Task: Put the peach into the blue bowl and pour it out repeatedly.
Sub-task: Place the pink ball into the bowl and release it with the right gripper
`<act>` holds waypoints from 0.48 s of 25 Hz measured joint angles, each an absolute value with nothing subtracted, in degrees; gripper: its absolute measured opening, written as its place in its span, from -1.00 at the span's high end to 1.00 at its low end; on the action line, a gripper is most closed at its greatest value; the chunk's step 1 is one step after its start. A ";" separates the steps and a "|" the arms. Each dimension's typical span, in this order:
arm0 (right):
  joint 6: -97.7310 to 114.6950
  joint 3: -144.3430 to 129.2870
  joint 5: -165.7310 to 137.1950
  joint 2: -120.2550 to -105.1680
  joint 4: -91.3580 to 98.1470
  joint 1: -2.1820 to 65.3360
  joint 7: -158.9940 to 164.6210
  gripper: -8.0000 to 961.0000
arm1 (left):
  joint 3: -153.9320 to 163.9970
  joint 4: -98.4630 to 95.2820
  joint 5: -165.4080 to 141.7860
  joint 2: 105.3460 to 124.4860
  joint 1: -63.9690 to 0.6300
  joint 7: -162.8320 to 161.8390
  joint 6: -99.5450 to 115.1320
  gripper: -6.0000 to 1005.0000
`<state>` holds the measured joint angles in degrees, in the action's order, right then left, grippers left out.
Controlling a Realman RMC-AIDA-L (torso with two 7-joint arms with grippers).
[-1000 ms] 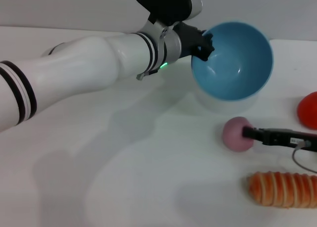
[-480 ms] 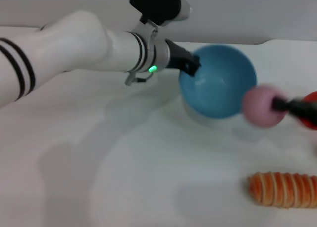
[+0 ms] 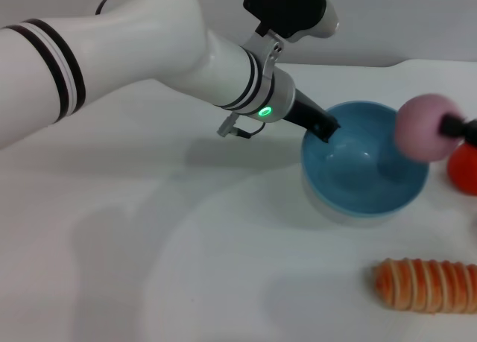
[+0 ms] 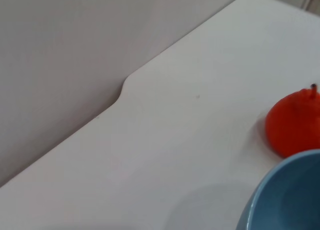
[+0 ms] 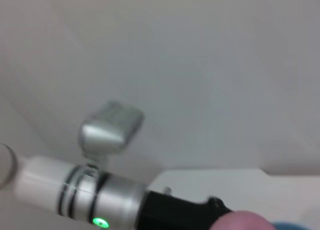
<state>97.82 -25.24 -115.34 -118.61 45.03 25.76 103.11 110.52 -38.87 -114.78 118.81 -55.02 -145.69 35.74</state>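
Observation:
Next, I release the light-blue bowl from my left gripper on the white table (image 3: 355,196), setting it close behind the roll with orange and white stripes. The bowl will then sit upright on the table.
The light-blue bowl (image 3: 365,171) is held upright just above the white table, right of centre in the head view. My left gripper (image 3: 326,127) is shut on its left rim. The dusty-pink peach (image 3: 423,126) hangs in the air above the bowl's right rim, with my right gripper (image 3: 449,124) shut on it from the right. Only a curved piece of the bowl (image 4: 282,195) shows in the left wrist view. At the lower edge of the right wrist view the top of the peach (image 5: 245,222) shows, with the left arm's wrist behind it.
A bright red round fruit (image 3: 463,168) lies just right of the bowl, also seen as the red fruit (image 4: 295,122) in the left wrist view. An orange-and-white striped roll (image 3: 425,285) lies near the table's front right. My left arm (image 3: 149,51) spans the upper left.
The peach has been lifted off the table and carried up over the bowl's right rim. The left arm has turned the bowl from tilted to upright and set it lower.

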 joint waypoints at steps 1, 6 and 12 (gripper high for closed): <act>96.43 -26.90 -115.36 -118.53 43.80 25.87 103.10 0.69 | 110.56 -39.22 -114.66 118.84 -54.86 -145.69 35.76 0.99; 89.97 -33.73 -115.55 -118.47 41.75 26.39 103.02 0.63 | 111.17 -39.37 -114.48 119.02 -54.79 -145.71 35.63 0.99; 87.27 -34.47 -115.13 -118.45 40.70 26.37 103.00 0.56 | 111.33 -39.15 -114.20 118.98 -54.70 -146.96 35.58 0.99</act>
